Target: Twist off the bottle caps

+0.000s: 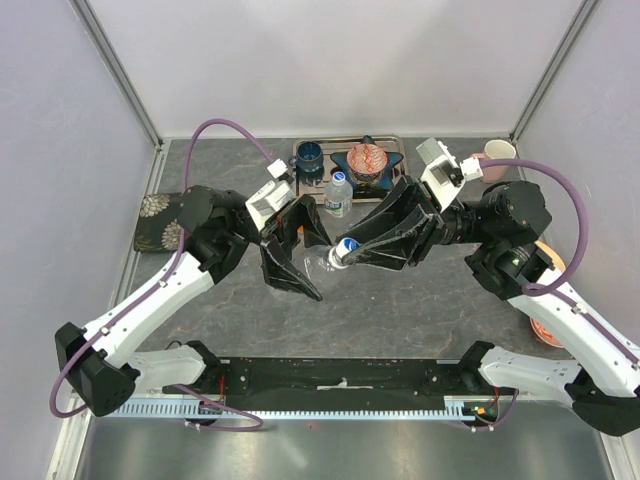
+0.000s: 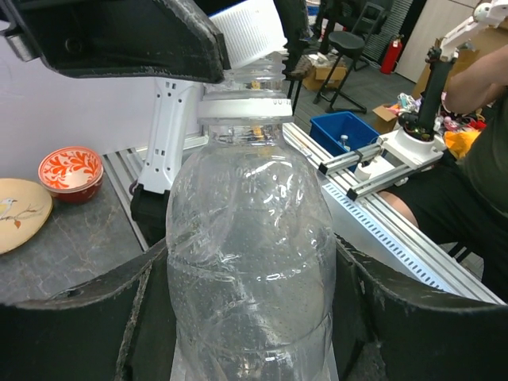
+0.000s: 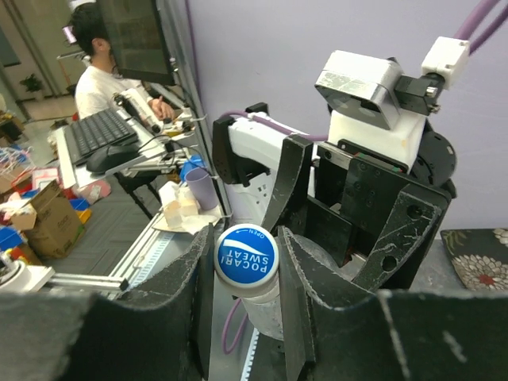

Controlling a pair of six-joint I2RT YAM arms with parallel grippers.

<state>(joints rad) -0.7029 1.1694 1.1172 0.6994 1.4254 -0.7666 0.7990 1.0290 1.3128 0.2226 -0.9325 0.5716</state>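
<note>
The blue cap will go down on the bare grey table (image 1: 379,273) in front of the metal tray, where I need to set it with my right gripper.
My left gripper (image 1: 300,262) is shut on a clear plastic water bottle (image 1: 323,262) and holds it tipped above the table, neck toward the right arm. In the left wrist view the bottle (image 2: 250,262) fills the space between the fingers of the left gripper (image 2: 250,325). My right gripper (image 1: 350,250) is shut on its blue cap (image 1: 347,246). The right wrist view shows the cap (image 3: 247,256), printed POCARI SWEAT, pinched between the pads of the right gripper (image 3: 245,266). A second water bottle (image 1: 338,195) with a blue-white label and a cap stands behind. An orange bottle is partly in view behind my left gripper.
A metal tray (image 1: 395,142) at the back holds a blue mug (image 1: 308,155) and a red patterned pot on a blue dish (image 1: 366,162). A pink mug (image 1: 497,155) stands at the back right. A dark floral object (image 1: 158,220) lies left. An orange bowl (image 1: 548,330) and a plate (image 1: 552,262) lie right.
</note>
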